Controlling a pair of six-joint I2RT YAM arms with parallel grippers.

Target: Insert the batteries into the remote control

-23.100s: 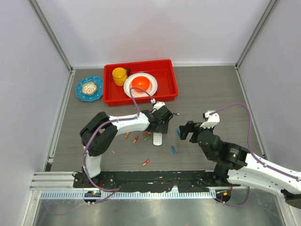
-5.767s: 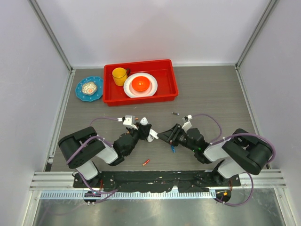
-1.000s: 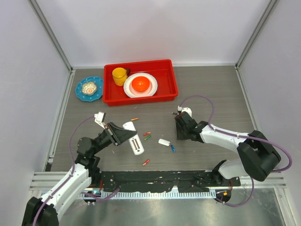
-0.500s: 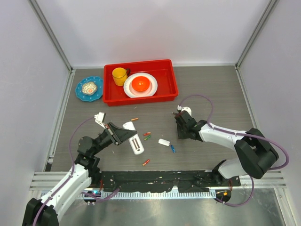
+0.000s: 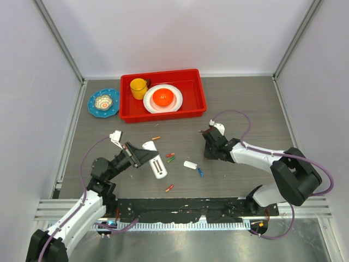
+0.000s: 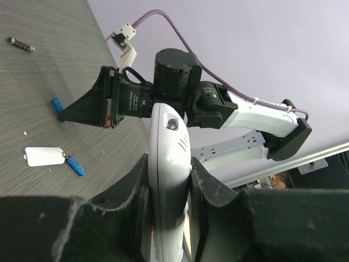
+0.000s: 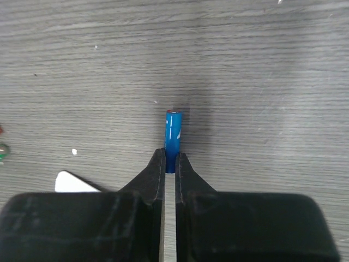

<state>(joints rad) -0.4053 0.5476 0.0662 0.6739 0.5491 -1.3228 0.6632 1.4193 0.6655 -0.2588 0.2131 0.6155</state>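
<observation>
My right gripper has its blue battery, still down on the table. It will let go of it on the bare table (image 5: 203, 159) (image 7: 157, 141) just past the white back cover.
My left gripper (image 5: 146, 157) is shut on the white remote control (image 5: 157, 167), held up off the table at the left. In the left wrist view the remote (image 6: 169, 147) stands edge-on between the gripper's (image 6: 170, 183) two fingers. My right gripper (image 7: 169, 162) is down on the table, shut on one end of a blue battery (image 7: 173, 134). From above, that gripper (image 5: 208, 153) hides this battery. The white back cover (image 5: 190, 164) lies between the arms with another blue battery (image 5: 200, 172) beside it. Red and green batteries (image 5: 170, 157), an orange one (image 5: 156, 138) and a red one (image 5: 169, 188) lie loose.
A red tray (image 5: 163, 116) at the back holds a yellow cup (image 5: 138, 87) and a white plate (image 5: 173, 103) with an orange bowl. A blue dish (image 5: 103, 102) sits to its left. A small dark battery (image 6: 19, 45) lies beyond the right gripper.
The right gripper's jaws have closed onto the blue battery on the table. The left arm has lifted the remote off the table.
</observation>
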